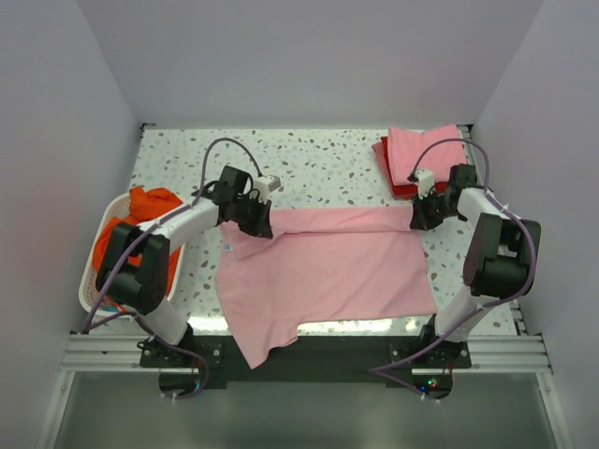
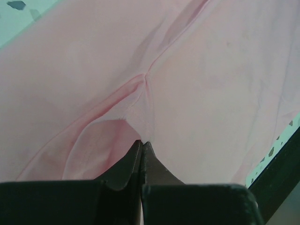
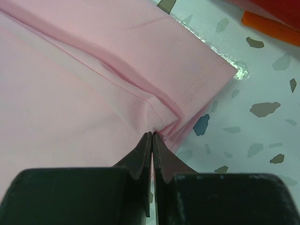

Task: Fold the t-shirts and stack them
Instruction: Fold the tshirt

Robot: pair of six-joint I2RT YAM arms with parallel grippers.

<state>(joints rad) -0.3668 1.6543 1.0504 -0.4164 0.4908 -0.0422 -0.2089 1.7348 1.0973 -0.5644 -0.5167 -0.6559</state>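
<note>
I can see a pucker of pink cloth standing up at my left gripper's fingers, so I should open that gripper, take the loose edge (image 2: 77, 143) beside it and lay it flat.
A light pink t-shirt (image 1: 318, 267) lies spread across the middle of the table, its far edge folded over into a band. My left gripper (image 1: 259, 223) is shut on the shirt's far left part, pinching a pucker of pink cloth (image 2: 140, 101) at its tips (image 2: 142, 141). My right gripper (image 1: 418, 221) is shut on the far right hem, where layered pink cloth (image 3: 140, 70) bunches at its tips (image 3: 153, 133). At the back right sits a stack with a folded pink t-shirt (image 1: 426, 150) on a red one (image 1: 386, 170). An orange t-shirt (image 1: 140, 210) lies in the basket.
A white slotted laundry basket (image 1: 90, 281) stands at the table's left edge beside the left arm. The speckled tabletop (image 1: 318, 159) shows behind the spread shirt. The shirt's near left corner hangs over the table's front edge (image 1: 253, 346). An orange and red edge (image 3: 272, 26) shows in the right wrist view.
</note>
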